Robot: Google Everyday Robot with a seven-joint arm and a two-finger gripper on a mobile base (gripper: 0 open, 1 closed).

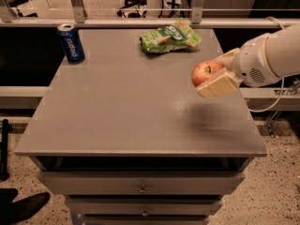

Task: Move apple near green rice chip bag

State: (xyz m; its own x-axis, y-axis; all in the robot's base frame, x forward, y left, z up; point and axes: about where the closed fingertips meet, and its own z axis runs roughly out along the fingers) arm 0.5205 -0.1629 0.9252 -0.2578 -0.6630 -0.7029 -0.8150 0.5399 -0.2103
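Observation:
I need to let go of the apple on the table (179, 51), against the front edge of the green rice chip bag.
The red-orange apple (205, 72) is held in the air above the right side of the grey table (117, 111). My gripper (216, 75) comes in from the right on a white arm and is shut on the apple, with one cream finger (216, 86) below it and the other behind it. The apple casts a shadow on the table under it. The green rice chip bag (169, 36) lies at the back of the table, up and to the left of the apple, a short way off.
A blue soda can (71, 42) stands upright at the table's back left corner. A metal rail (140, 21) runs behind the table. Drawers (140, 189) sit under the front edge. A dark shoe (23, 207) is on the floor at lower left.

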